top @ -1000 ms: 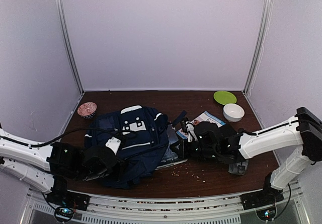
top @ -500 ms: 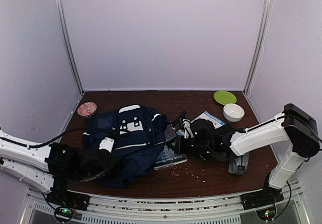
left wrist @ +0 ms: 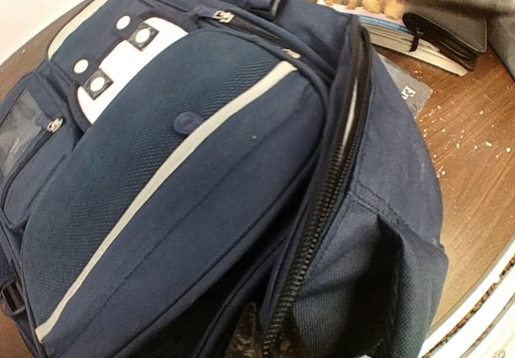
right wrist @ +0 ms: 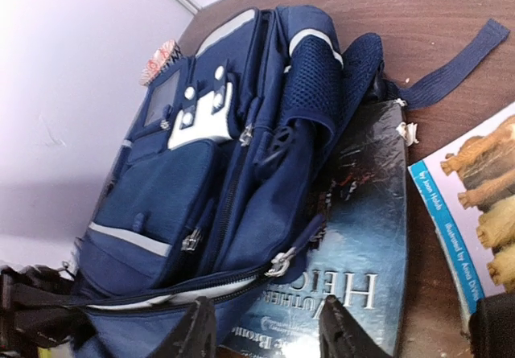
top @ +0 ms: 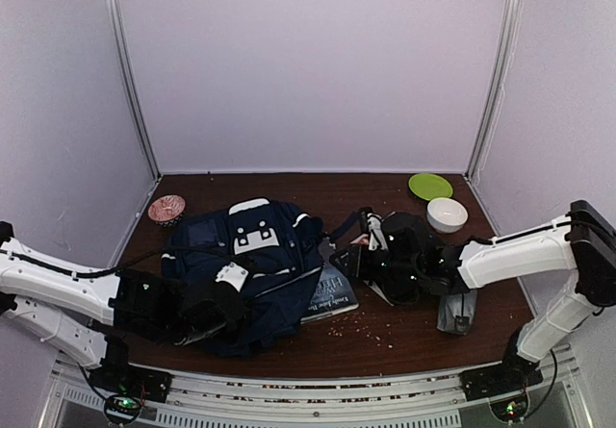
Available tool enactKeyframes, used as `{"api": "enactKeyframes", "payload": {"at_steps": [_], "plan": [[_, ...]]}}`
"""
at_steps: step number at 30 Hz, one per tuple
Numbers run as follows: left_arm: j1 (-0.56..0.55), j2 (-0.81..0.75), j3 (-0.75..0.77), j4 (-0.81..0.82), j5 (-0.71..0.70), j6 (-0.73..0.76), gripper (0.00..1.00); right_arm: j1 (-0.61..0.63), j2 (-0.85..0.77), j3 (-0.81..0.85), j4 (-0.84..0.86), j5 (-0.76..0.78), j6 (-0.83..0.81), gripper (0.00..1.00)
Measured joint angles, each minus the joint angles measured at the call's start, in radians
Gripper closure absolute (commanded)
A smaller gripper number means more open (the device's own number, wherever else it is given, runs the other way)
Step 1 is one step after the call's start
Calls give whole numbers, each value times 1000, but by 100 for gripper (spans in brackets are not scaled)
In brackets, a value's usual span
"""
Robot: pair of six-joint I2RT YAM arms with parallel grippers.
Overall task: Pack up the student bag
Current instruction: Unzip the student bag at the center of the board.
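I have the bag in my left gripper at the end of the narrow zipper opening, so next I grab the front edge nearer the middle [right wrist: 221, 279] and raise it.
The student bag [top: 255, 250] is a navy backpack with a white patch, lying on the table's left half. In the left wrist view the student bag [left wrist: 185, 157] fills the frame, its main zipper partly open. My left gripper [top: 219, 298] is shut on the bag's fabric beside that zipper, and its tips [left wrist: 261, 338] barely show. My right gripper [top: 354, 255] stands open just right of the bag. Its fingers [right wrist: 197, 334] hover apart over the zipper pull [right wrist: 282, 263] and a dark book [right wrist: 362, 253] that lies partly under the student bag [right wrist: 217, 157].
A picture book with dogs on its cover [right wrist: 475, 205] lies right of the dark book [top: 332, 295]. A green plate [top: 430, 186] and white bowl [top: 447, 214] stand back right. A pink bowl [top: 166, 208] is back left. A grey pouch [top: 456, 311] lies near the right arm.
My right gripper has opened and drawn back to the right, away from the bag. The left gripper has shifted a little to the right, still holding the bag's edge.
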Motion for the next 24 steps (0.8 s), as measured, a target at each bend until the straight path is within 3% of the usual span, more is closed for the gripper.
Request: {"api": "enactKeyframes", "payload": {"at_steps": [3, 8, 15, 19, 22, 24], "plan": [[1, 49, 21, 30, 5, 44, 100, -8, -75, -16, -20, -13, 5, 32], [4, 142, 73, 84, 23, 121, 85, 2, -230, -89, -56, -28, 16, 19], [47, 272, 207, 189, 85, 222, 80, 37, -428, -233, -73, -12, 47, 19], [79, 351, 325, 243, 138, 272, 77, 76, -433, -313, -51, -8, 85, 20], [91, 405, 414, 271, 176, 306, 67, 107, -391, -337, -19, -8, 121, 22], [93, 418, 439, 270, 192, 323, 56, 122, -346, -337, 16, -8, 148, 23]]}}
